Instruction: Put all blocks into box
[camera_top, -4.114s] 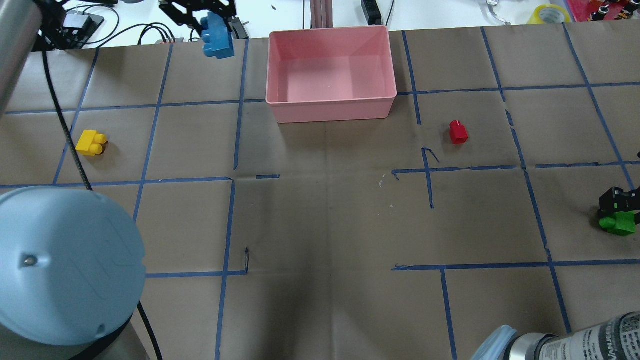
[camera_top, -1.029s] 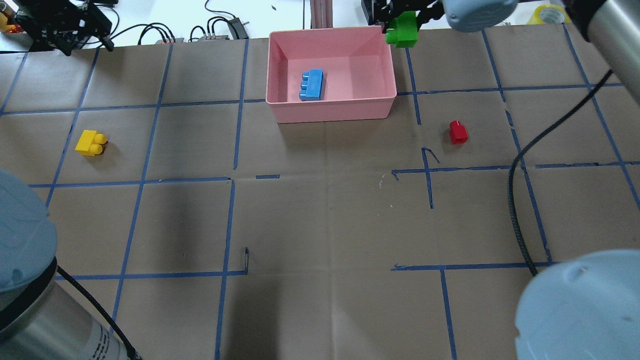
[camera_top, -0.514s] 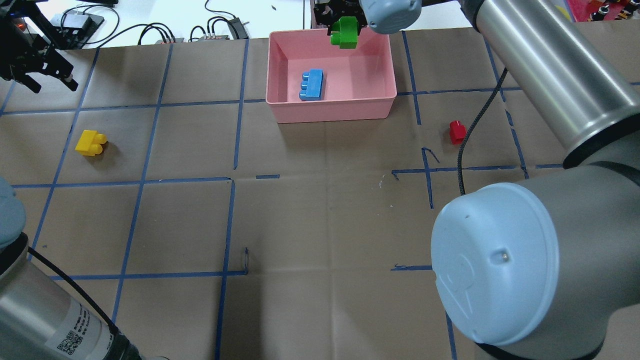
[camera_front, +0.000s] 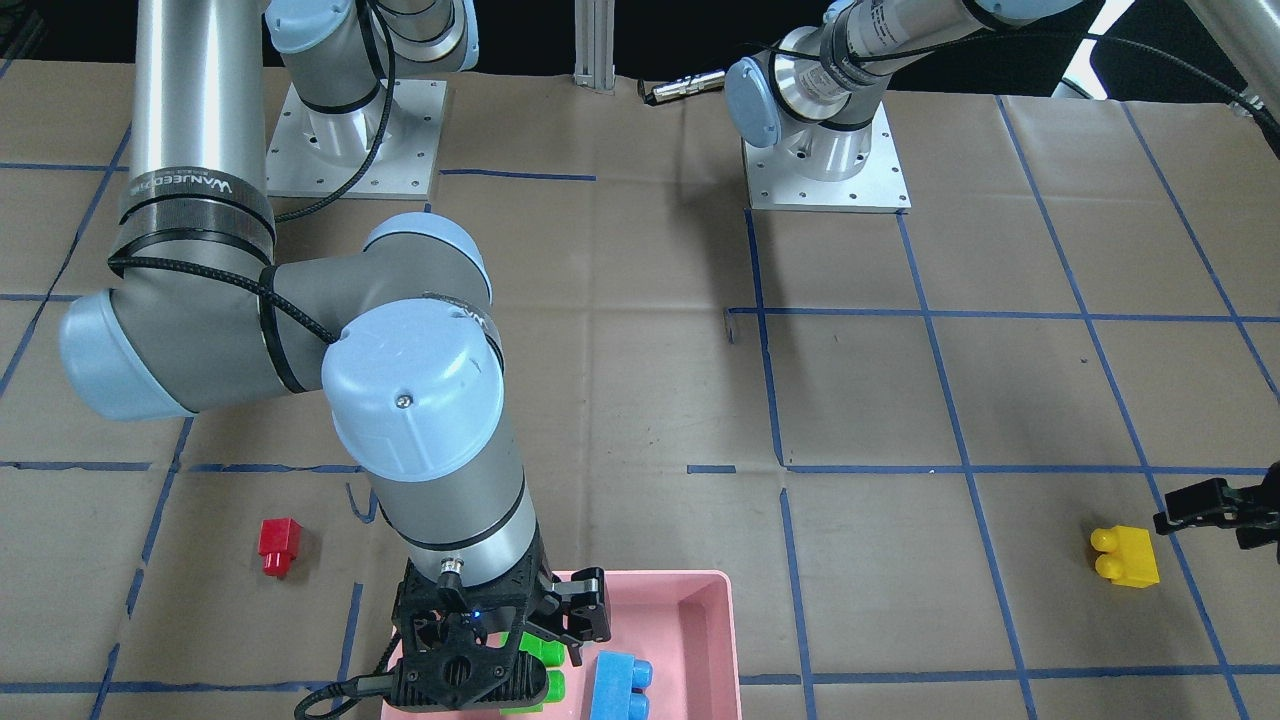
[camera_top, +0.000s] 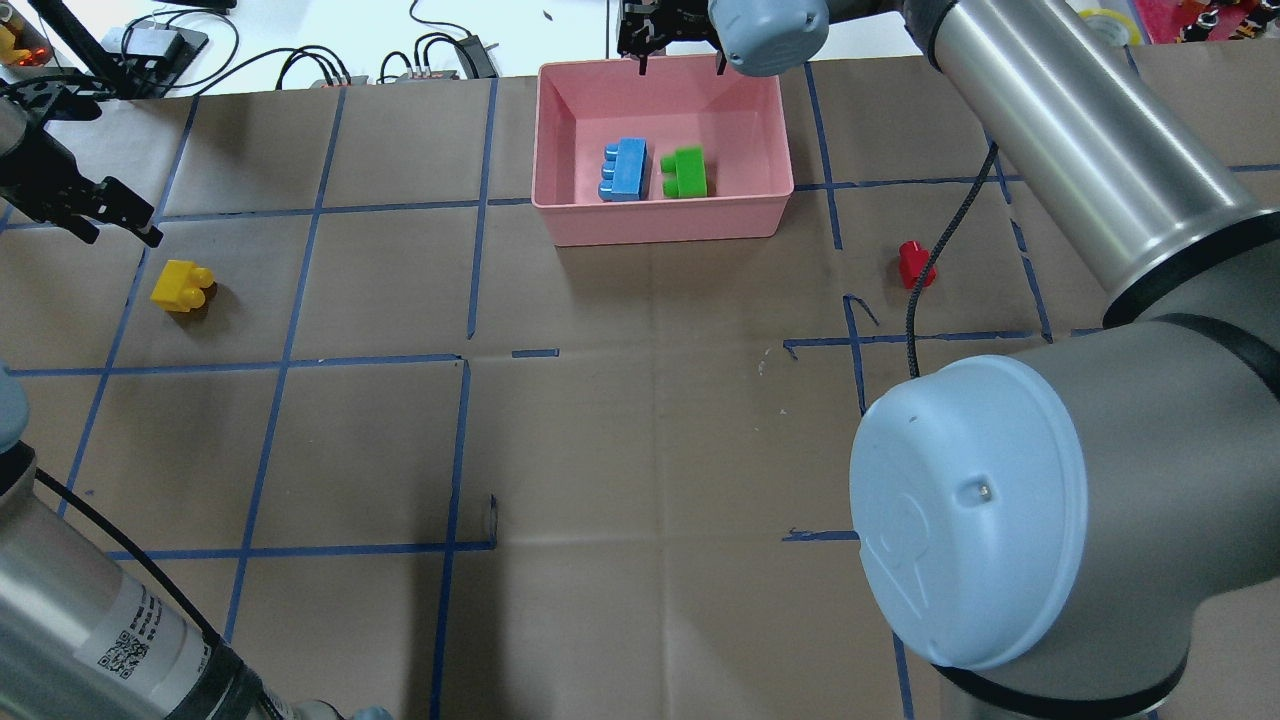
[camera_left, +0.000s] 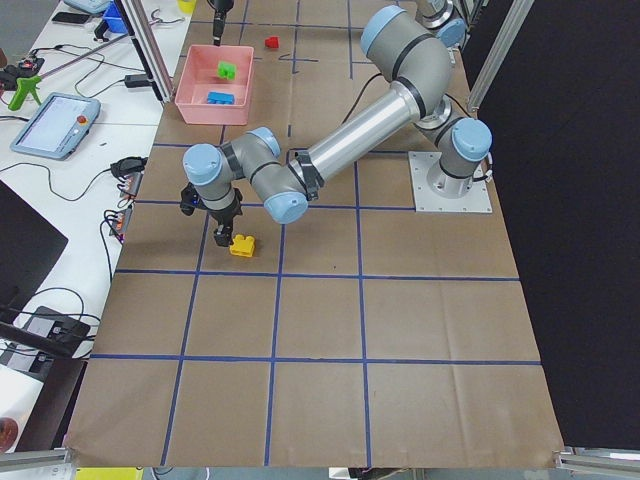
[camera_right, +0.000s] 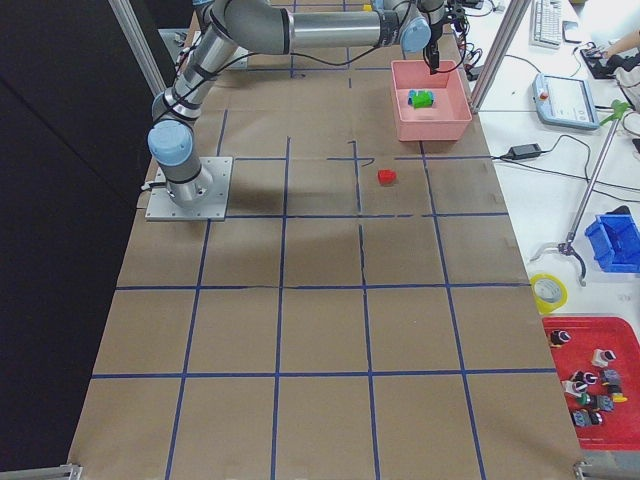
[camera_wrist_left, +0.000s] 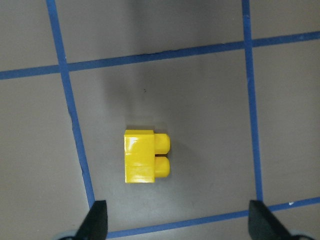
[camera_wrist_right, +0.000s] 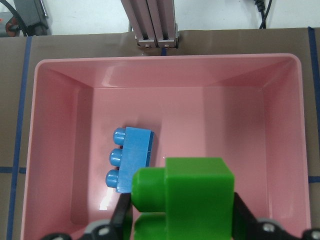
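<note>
The robot's left gripper needs to next close across the middle of the yellow block (camera_front: 1124, 556) (camera_wrist_left: 146, 157), from its round studs to the flat side behind them.
The pink box (camera_top: 660, 225) stands at the table's far middle. The blue block (camera_top: 625, 170) and the green block (camera_top: 685, 172) lie side by side in it. My right gripper (camera_top: 680, 62) hangs open above the box's far rim. In the right wrist view the green block (camera_wrist_right: 185, 197) looms large between the fingers, over the blue block (camera_wrist_right: 131, 159). The yellow block (camera_top: 182, 286) lies on the table at the left. My left gripper (camera_top: 118, 225) is open, just beyond and above it. In the left wrist view the yellow block (camera_wrist_left: 145, 156) lies beyond the spread fingertips (camera_wrist_left: 97, 220). The red block (camera_top: 912, 265) lies right of the box.
My right arm's elbow (camera_top: 970, 510) and forearm cover the right half of the overhead view, with a black cable (camera_top: 915, 320) hanging by the red block. An aluminium post (camera_wrist_right: 152, 22) stands behind the box. Cables and devices (camera_top: 440, 50) line the far edge.
My right gripper has opened and let go of the green block, which now lies in the box beside the blue one. My left gripper has moved nearer the yellow block.
</note>
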